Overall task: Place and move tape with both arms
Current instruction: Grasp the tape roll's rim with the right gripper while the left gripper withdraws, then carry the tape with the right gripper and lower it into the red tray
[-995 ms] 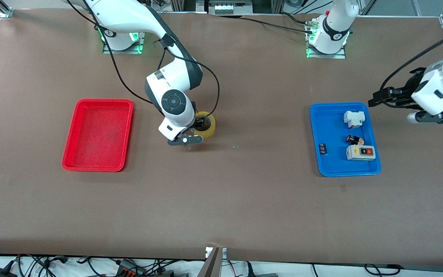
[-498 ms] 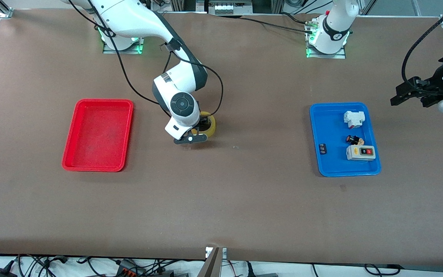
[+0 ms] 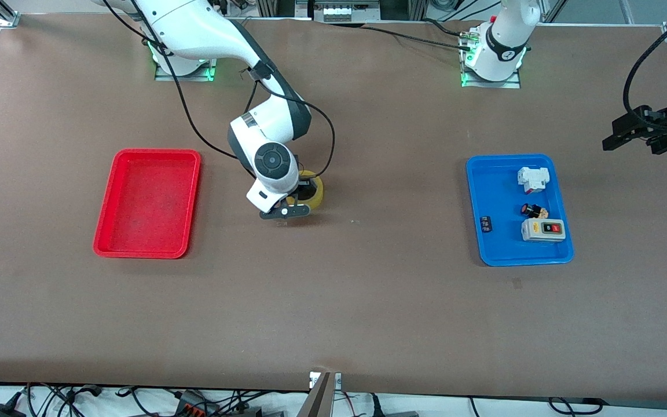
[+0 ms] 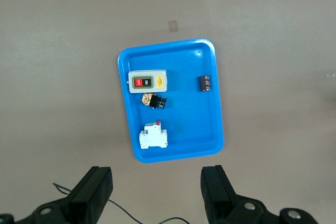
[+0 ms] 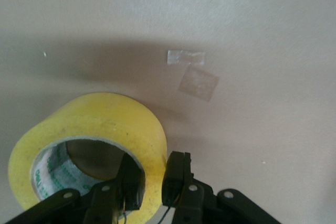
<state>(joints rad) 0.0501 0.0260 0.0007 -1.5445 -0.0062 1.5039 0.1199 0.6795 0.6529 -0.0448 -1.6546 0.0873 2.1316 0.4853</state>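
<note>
My right gripper should set the tape down near the middle of the empty red tray [image 3: 151, 198].
The tape [image 3: 315, 195], a yellowish roll, is at the table's middle, toward the right arm's end. It takes up the lower left of the right wrist view [image 5: 105, 124]. My right gripper [image 3: 303, 194] straddles its wall, one finger in the centre hole and one outside, and is shut on it [image 5: 154, 174]. I cannot tell whether the roll rests on the table. My left gripper [image 3: 620, 134] is open and empty, in the air over the table's left-arm end, off to the side of the blue tray [image 3: 472, 202]. Its fingers stand wide apart in the left wrist view [image 4: 157, 188].
The blue tray [image 4: 122, 93] holds a grey switch box [image 3: 543, 230], a white-and-red block [image 3: 533, 178], a small black-and-red button [image 3: 533, 210] and a small black part [image 3: 486, 224]. An empty red tray [image 3: 107, 231] lies toward the right arm's end, beside the tape.
My left arm has pulled away from the blue tray toward the table's edge at its own end. My right gripper has shifted slightly at the tape.
</note>
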